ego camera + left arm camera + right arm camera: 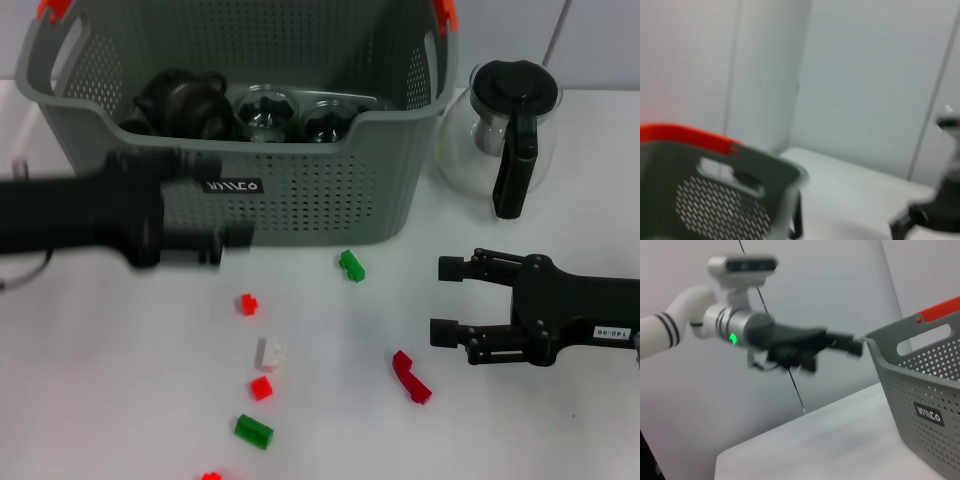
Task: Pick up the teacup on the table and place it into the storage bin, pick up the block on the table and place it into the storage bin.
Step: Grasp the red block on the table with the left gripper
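Observation:
My left gripper is to close on the red block (249, 304) nearest the storage bin, the one between the bin and the white block.
The grey-green storage bin (300, 190) stands at the back of the white table; it also shows in the left wrist view (715, 185) and the right wrist view (920, 390). Two glass teacups (266, 114) sit inside it beside a black teapot (180, 100). Several small blocks lie in front of the bin: green (351, 266), red (248, 304), white (268, 353), and a dark red curved one (411, 377). My left gripper (235, 240) is blurred in front of the bin's front wall. My right gripper (445, 300) is open and empty, right of the dark red block.
A glass pot with a black handle (505, 135) stands right of the bin. More blocks lie nearer the front edge: red (261, 388), green (254, 431), red (210, 477). Orange-red clips (445, 12) sit on the bin's rim.

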Robot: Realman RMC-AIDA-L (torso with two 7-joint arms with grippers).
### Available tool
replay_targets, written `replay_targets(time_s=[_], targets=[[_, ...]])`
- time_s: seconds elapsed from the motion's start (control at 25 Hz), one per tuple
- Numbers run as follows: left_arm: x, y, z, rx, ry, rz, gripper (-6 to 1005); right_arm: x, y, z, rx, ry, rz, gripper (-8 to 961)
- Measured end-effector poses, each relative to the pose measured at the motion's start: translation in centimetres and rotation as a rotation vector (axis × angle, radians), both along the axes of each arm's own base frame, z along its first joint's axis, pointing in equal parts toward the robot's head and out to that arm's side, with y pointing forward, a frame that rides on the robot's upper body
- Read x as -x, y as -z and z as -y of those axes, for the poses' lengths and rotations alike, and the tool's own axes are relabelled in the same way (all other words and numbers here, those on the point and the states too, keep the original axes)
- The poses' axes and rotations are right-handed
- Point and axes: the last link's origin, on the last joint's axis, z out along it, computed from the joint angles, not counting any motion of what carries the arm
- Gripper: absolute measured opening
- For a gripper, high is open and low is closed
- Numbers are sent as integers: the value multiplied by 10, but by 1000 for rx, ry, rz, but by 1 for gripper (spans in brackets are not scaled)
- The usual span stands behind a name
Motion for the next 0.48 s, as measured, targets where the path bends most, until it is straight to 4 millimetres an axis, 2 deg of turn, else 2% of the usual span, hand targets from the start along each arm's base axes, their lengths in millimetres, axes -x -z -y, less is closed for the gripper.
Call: replay_targets(time_s=[0.2, 0.48], targets=[[19, 22, 19, 73, 37, -79, 886, -1, -1, 0, -1, 3, 1, 941], [26, 49, 13, 167, 61, -225, 884, -2, -1, 1, -1, 5, 3, 941]])
